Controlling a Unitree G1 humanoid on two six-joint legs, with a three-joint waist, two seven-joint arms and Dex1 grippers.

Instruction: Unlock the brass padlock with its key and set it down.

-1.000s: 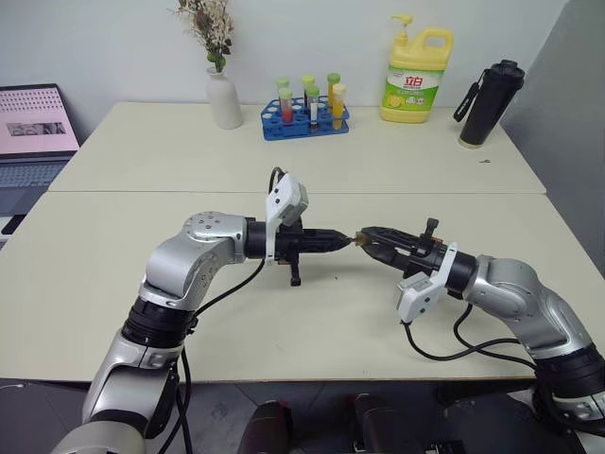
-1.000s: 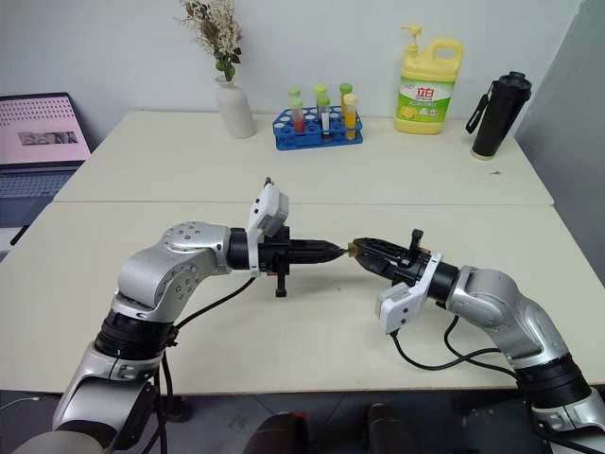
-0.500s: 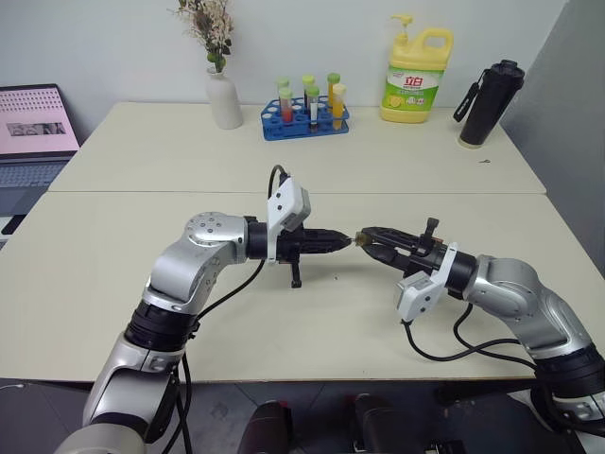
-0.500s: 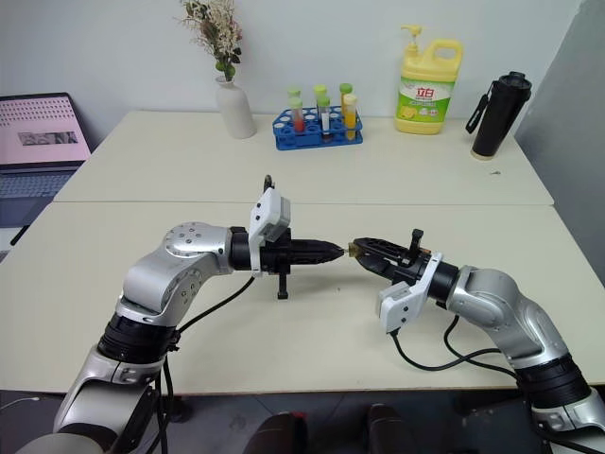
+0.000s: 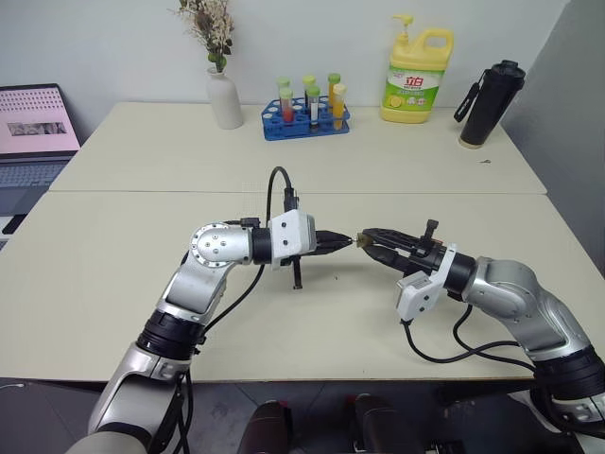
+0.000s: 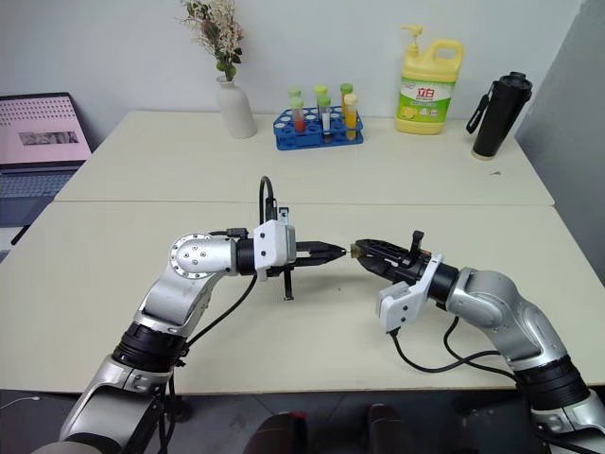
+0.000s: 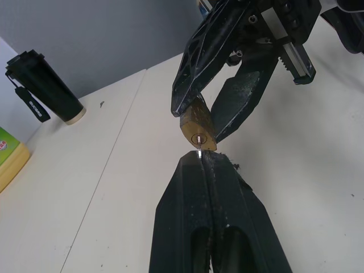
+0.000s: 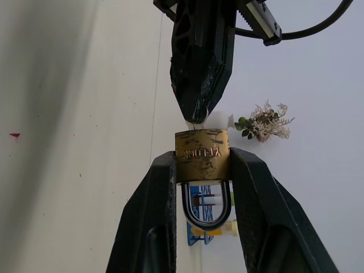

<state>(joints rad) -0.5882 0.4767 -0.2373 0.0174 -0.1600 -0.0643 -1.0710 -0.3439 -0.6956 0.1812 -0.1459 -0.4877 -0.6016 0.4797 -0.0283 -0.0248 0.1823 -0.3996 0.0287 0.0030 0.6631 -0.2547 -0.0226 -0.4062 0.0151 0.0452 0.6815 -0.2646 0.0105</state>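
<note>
The shackle is back between my right fingers, so my left gripper needs to leave the key and take the padlock's body [image 8: 202, 154] before my right gripper pulls the shackle.
The brass padlock [image 8: 202, 153] is held above the table [image 5: 95, 274], clamped by its sides in my right gripper [image 8: 203, 159], which is shut on it. Its silvery shackle [image 8: 206, 211] loops back between the fingers and looks closed. My left gripper [image 7: 200, 157] faces it tip to tip and is shut on the key [image 7: 199, 152], of which a thin silvery tip pokes out. That tip sits at the padlock's [image 7: 198, 126] keyhole face; I cannot tell how far it is in. In the head views both grippers [image 5: 342, 240] [image 5: 365, 236] meet over the table's middle.
Along the back of the table stand a white vase [image 5: 224, 98] with dried flowers, a blue test-tube rack [image 5: 305, 120], a yellow detergent bottle [image 5: 417, 76] and a black flask [image 5: 490, 102]. A laptop [image 5: 33, 128] sits at the far left.
My left wrist has rolled about its own axis, swinging its white camera block from above the arm to its front side. Both grippers have stayed in place, tip to tip.
</note>
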